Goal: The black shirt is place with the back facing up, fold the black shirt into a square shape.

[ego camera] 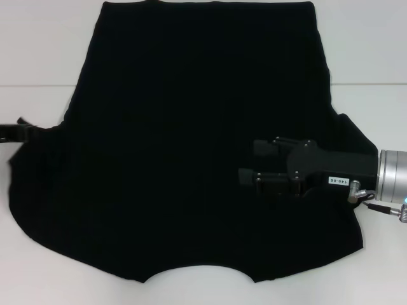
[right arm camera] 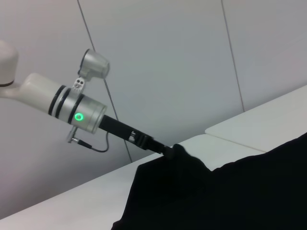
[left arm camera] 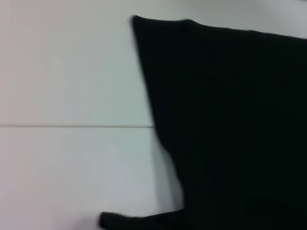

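Next, my left gripper lets go of the sleeve edge on the black shirt's back [ego camera: 130, 145], a bit inward from that sleeve's armpit.
The black shirt [ego camera: 184, 146] lies spread flat on the white table, its curved neckline at the near edge and its hem at the far edge. My left gripper [ego camera: 19, 131] is at the shirt's left sleeve edge, shut on the fabric. The right wrist view shows it [right arm camera: 169, 150] with the cloth bunched up around its tip. My right gripper [ego camera: 254, 162] is over the right part of the shirt, pointing left, with its two fingers apart and nothing between them. The left wrist view shows the shirt's [left arm camera: 230, 129] side edge and a hem corner.
The white table [ego camera: 38, 57] has a seam line running across it at the far side. Bare table shows left, right and near of the shirt. A grey panelled wall [right arm camera: 182, 62] stands behind the left arm.
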{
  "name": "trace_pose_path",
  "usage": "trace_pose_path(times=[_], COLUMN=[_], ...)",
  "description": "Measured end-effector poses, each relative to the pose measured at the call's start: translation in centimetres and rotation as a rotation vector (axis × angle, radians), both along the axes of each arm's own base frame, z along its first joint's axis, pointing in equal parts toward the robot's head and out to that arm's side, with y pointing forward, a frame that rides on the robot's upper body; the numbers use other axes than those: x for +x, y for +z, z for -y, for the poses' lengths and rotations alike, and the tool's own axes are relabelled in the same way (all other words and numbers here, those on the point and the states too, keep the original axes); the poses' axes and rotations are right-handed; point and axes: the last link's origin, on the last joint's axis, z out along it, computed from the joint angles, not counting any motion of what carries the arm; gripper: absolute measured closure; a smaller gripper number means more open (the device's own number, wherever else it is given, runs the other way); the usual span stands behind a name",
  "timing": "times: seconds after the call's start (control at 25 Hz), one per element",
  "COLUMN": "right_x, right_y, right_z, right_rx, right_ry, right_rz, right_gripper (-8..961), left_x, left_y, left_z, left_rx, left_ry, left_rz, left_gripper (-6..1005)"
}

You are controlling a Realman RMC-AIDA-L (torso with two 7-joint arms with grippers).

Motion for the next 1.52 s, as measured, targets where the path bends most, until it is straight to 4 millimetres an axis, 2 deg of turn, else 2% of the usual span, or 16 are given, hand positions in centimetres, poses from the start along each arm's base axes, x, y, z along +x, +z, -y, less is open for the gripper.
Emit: trace_pose_path(times=[0.2,0.24,0.56,0.72,1.04,1.44,1.52], right_x=[0.0,0.0,0.2,0.3,0.4,0.4,0.6], right_y=[0.0,0.0,0.0,0.0,0.1,0.4,0.7], right_z=[0.0,0.0,0.1,0.1,0.1,0.0,-0.2], right_rx=[0.001,0.001,0.001,0.002,0.005,0.017,0.028], right_ry=[-0.001,0.000,-0.006,-0.008,-0.010,-0.009,-0.013], right_rz=[0.001,0.001,0.001,0.001,0.004,0.007,0.006], right_gripper=[70,69,69,69,69,69,70], left_x=[1.8,2.8,5.1,5.6,6.1,7.5,7.8], left_y=[-0.9,-1.4,-4.0,-5.3,-6.4,-7.9,-8.1], left_z=[-1.1,-1.6,-2.0,-1.7,-1.4,-1.3,-1.1], left_rx=[-0.025,-0.039,-0.114,-0.147,-0.167,-0.221,-0.240], left_ry=[-0.048,-0.073,-0.136,-0.155,-0.163,-0.169,-0.176], left_rz=[-0.003,-0.003,-0.016,-0.022,-0.008,0.043,0.060], left_gripper=[996,996,996,996,995,978,835])
